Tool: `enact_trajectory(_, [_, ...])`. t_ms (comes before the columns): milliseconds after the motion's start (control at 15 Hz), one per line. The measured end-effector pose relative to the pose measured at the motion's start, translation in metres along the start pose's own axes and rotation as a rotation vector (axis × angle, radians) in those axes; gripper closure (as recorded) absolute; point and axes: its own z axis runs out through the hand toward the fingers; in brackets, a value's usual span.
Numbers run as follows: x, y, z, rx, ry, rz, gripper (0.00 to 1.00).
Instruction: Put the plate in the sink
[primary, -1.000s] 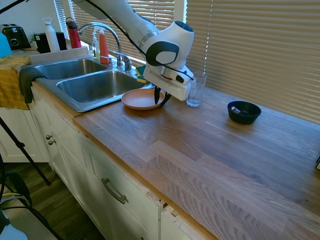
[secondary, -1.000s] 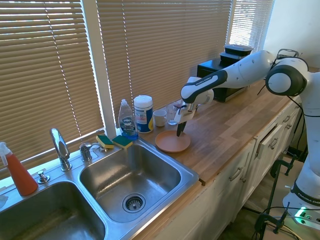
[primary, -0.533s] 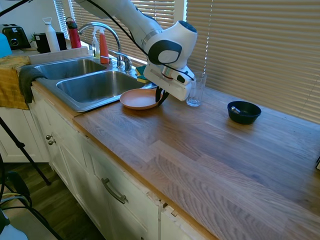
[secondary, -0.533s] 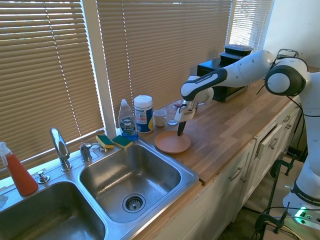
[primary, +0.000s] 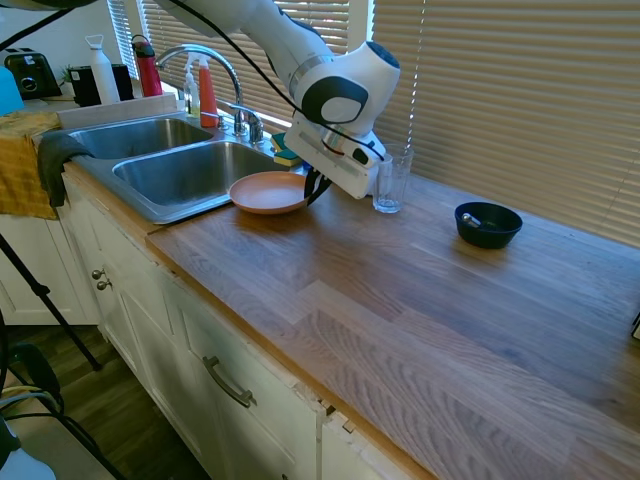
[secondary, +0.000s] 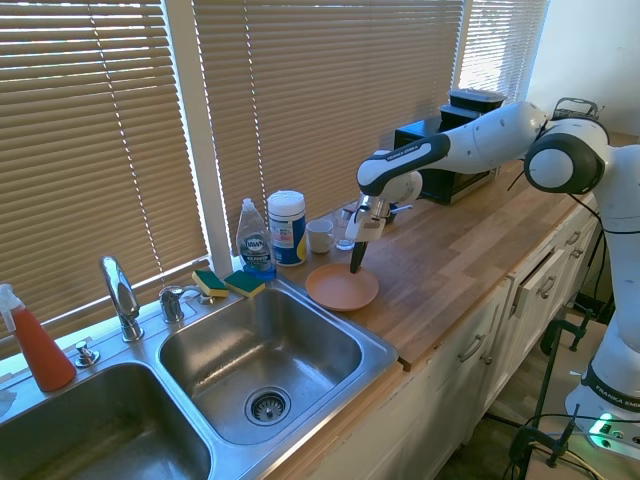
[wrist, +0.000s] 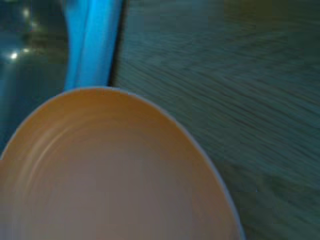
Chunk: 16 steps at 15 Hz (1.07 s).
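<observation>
I should release the salmon-pink plate on the bottom of the steel basin (primary: 184, 194) beside the wooden counter.
The salmon-pink plate (primary: 266, 192) (secondary: 340, 288) hovers just over the wooden counter at the right rim of the sink (primary: 150, 205) (secondary: 375, 350). My gripper (primary: 313, 190) (secondary: 354, 266) points down and is shut on the plate's rim on the side away from the sink. In the wrist view the plate (wrist: 115, 175) fills the lower part, with the sink's edge (wrist: 92, 45) beyond it. The steel sink has two basins and a curved faucet (primary: 205, 52) (secondary: 119, 294).
A clear glass (primary: 392, 180) stands right behind the gripper, and a dark bowl (primary: 488, 224) lies further along the counter. Sponges (secondary: 230, 283), a soap bottle (secondary: 255, 242), a white canister (secondary: 286, 227) and a small cup (secondary: 320, 236) line the window side. A yellow towel (primary: 20, 165) hangs left of the sink.
My gripper has carried the plate a short way toward the sink, so the plate now reaches the sink's rim.
</observation>
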Motion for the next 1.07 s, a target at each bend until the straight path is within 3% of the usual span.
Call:
enact_trajectory(200, [-0.03, -0.037, -0.008, 0.008, -0.014, -0.019, 1.0])
enact_trajectory(533, [-0.086, -0.1, 0.011, -0.017, -0.027, -0.024, 1.0])
enact_trajectory(667, [-0.092, -0.106, 0.015, -0.023, -0.027, -0.041, 1.0])
enact_trajectory(867, [-0.127, -0.145, 0.039, -0.036, -0.006, -0.114, 1.0])
enact_trajectory(1067, [-0.162, -0.194, 0.084, -0.099, 0.029, -0.164, 1.0])
